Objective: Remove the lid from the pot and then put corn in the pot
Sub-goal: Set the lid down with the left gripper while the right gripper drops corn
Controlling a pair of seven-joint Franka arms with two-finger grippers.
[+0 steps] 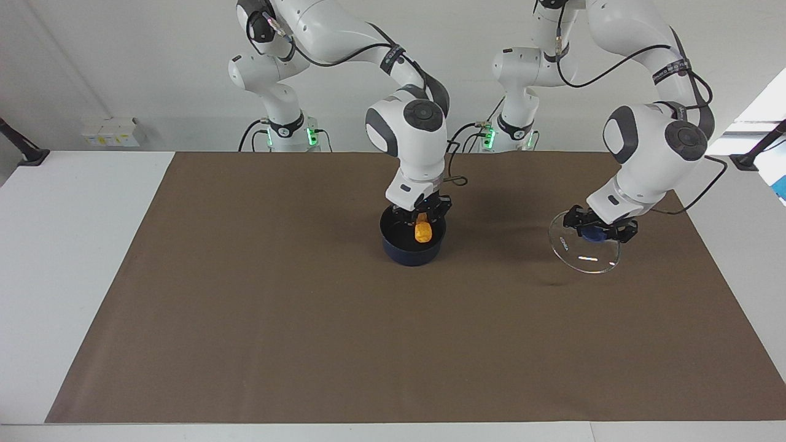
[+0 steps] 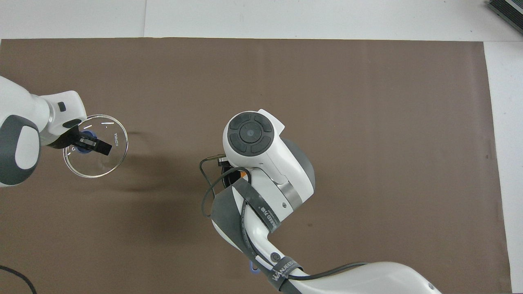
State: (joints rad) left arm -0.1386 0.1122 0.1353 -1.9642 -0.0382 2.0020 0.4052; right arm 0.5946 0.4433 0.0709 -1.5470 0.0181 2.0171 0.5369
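Observation:
Next, my left gripper sets the clear glass lid, now tilted above the mat, down on the bare brown mat a little closer to my base than its hovering spot [image 2: 101, 181].
The dark blue pot [image 1: 412, 250] stands uncovered on the brown mat, mid-table. My right gripper [image 1: 422, 216] is right over the pot's mouth, shut on the orange-yellow corn [image 1: 422, 231], which hangs upright inside the rim. In the overhead view my right arm hides the pot; only a sliver of the corn [image 2: 244, 174] shows. My left gripper [image 1: 597, 231] is shut on the blue knob of the clear glass lid [image 1: 580, 253], holding it tilted above the mat toward the left arm's end. The lid [image 2: 107, 148] and my left gripper [image 2: 86, 144] also show in the overhead view.
The brown mat [image 1: 307, 344] covers most of the white table. A small white box [image 1: 113, 132] sits at the table's back corner at the right arm's end.

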